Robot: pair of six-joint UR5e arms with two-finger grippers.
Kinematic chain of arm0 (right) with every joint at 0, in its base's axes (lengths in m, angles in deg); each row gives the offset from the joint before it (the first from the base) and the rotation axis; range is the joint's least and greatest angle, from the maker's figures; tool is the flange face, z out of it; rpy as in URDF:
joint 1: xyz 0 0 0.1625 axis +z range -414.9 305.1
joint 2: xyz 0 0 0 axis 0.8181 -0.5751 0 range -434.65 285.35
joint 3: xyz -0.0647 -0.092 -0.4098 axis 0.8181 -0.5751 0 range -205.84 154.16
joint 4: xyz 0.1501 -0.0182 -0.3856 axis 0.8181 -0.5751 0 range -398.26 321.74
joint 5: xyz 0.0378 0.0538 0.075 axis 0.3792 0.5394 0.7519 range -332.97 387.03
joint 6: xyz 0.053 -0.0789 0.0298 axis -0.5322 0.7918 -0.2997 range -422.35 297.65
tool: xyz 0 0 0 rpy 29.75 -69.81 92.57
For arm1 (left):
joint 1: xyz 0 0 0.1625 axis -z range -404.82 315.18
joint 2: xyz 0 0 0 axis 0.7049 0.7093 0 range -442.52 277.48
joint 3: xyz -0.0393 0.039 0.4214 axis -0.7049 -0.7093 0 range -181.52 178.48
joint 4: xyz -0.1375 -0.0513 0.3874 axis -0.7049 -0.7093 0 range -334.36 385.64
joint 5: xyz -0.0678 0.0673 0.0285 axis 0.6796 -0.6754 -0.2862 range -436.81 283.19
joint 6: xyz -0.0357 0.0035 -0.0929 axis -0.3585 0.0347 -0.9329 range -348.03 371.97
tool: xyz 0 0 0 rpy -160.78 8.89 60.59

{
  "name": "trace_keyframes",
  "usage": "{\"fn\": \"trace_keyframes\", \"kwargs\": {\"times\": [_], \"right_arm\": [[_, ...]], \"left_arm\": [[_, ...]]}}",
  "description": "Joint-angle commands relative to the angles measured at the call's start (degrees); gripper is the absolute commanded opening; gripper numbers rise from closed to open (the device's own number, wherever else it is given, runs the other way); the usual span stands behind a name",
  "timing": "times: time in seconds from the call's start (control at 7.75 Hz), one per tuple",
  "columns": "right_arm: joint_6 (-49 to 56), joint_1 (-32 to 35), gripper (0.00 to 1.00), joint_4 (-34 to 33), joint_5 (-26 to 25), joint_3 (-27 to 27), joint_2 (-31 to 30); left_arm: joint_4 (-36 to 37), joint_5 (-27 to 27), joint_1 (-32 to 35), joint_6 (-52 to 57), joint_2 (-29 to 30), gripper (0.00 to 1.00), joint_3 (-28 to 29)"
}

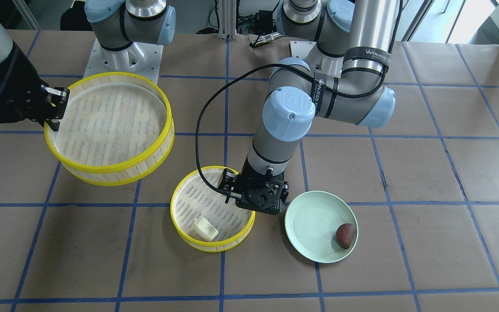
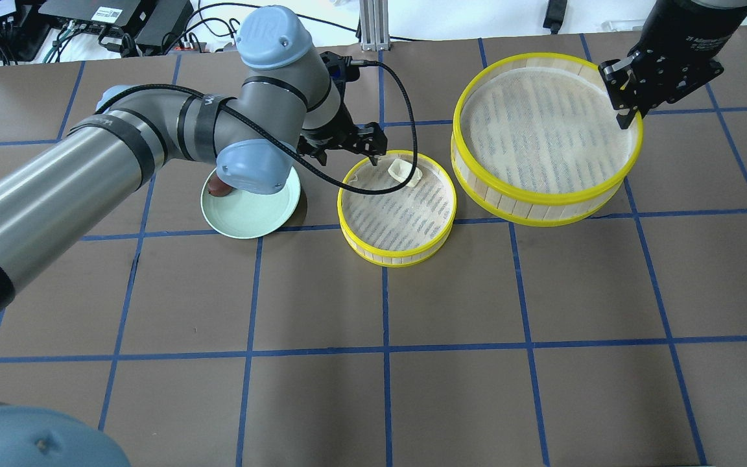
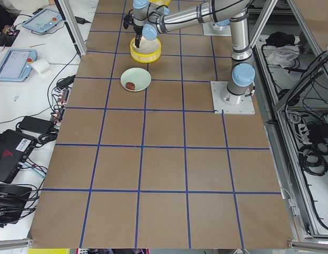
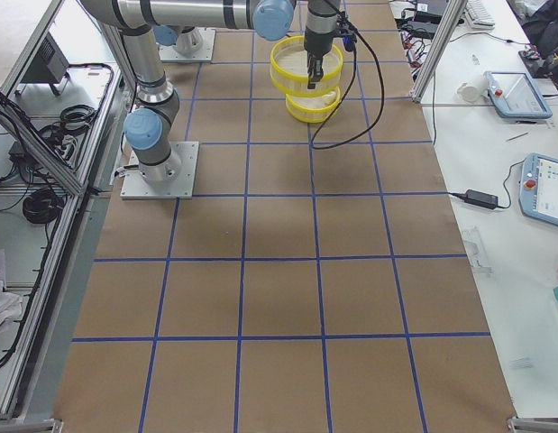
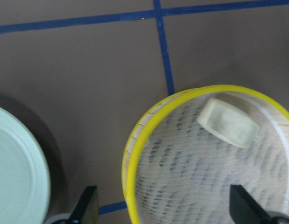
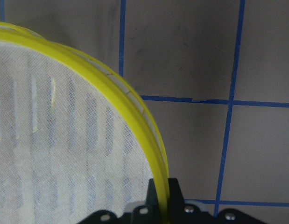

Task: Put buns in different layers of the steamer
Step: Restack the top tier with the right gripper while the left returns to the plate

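Observation:
The robot's left gripper will next move to the pale green plate and close on the sides of the dark reddish-brown bun [image 1: 345, 233].
The cream-white bun [image 1: 205, 229] lies in a small yellow-rimmed steamer layer [image 1: 172, 208] on the table; it also shows in the overhead view [image 2: 404, 172] and the left wrist view [image 5: 228, 122]. The dark reddish-brown bun [image 1: 345, 235] sits on a pale green plate [image 1: 310, 225]. My left gripper [image 1: 256, 203] hangs open and empty over that layer's rim [image 5: 135, 140], on the plate's side. My right gripper [image 1: 54, 119] is shut on the rim of a second steamer layer [image 1: 115, 169] and holds it in the air; its mesh floor holds nothing.
The green plate [image 2: 250, 214] stands close beside the small layer [image 2: 399, 259], partly under my left arm. The table is brown paper with a blue tape grid. Both arm bases stand at the table's robot side.

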Motion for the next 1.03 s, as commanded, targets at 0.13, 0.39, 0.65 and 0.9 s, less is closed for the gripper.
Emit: {"fn": "trace_keyframes", "kwargs": {"times": [0.13,0.39,0.65,0.9], "right_arm": [[-9.0,3.98,0.0,-4.58,3.94,0.22,3.7],[-17.69,9.7,0.0,-10.74,3.95,0.22,8.45],[-24.46,14.79,0.0,-16.72,3.95,0.57,13.2],[-24.16,16.84,0.0,-21.57,3.86,2.93,16.81]], "left_arm": [[-2.94,-7.24,-10.29,10.33,-0.2,1.0,0.05],[-3.12,-9.61,-16.53,17.78,-0.02,1.0,-0.03],[-3.04,-11.3,-17.7,21.58,1.03,1.0,-0.82],[-1.99,-11.3,-17.7,21.5,3.74,1.0,-2.05]]}}
